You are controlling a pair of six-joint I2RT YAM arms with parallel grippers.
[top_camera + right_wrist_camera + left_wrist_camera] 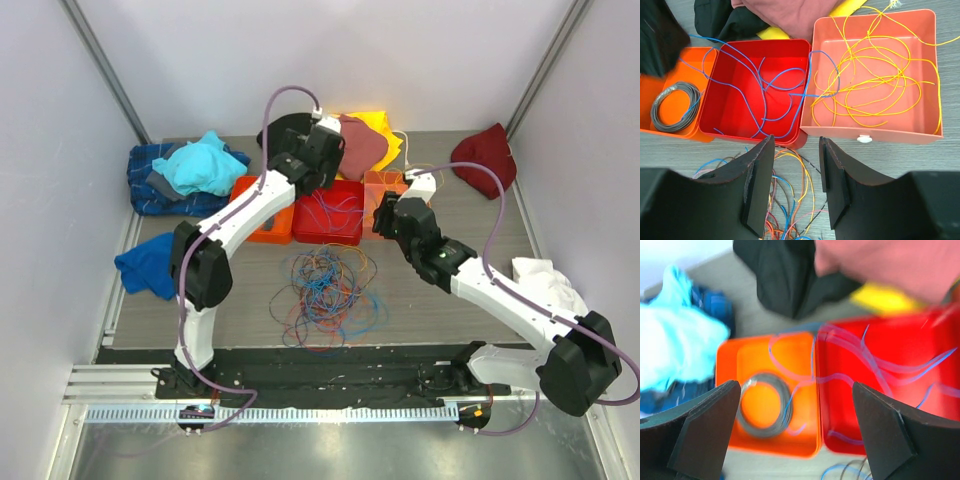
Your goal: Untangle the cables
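The blue cable at the red bin's side [362, 210] beside the salmon bin is next, and my left gripper needs to go there and close on it.
A loose tangle of cables [330, 290] in orange, blue, red and yellow lies on the table in front of three bins. The orange bin [747, 352] holds a grey coil [762, 405]. Blue cables [760, 90] lie in the red bin [732, 107], and yellow cables [875, 75] in the salmon bin [840, 35]. My left gripper [795, 430] hangs open and empty above the seam between the orange and red bins; its view is blurred. My right gripper [796, 185] is open with nothing between its fingers, above the tangle's far edge [790, 200] just in front of the red bin.
Cloths ring the work area: cyan [200, 165] on blue plaid [145, 190] at back left, blue [145, 262] at left, black, maroon [362, 142] and yellow behind the bins, dark red [485, 155] at back right, white [540, 275] at right. White walls enclose the table.
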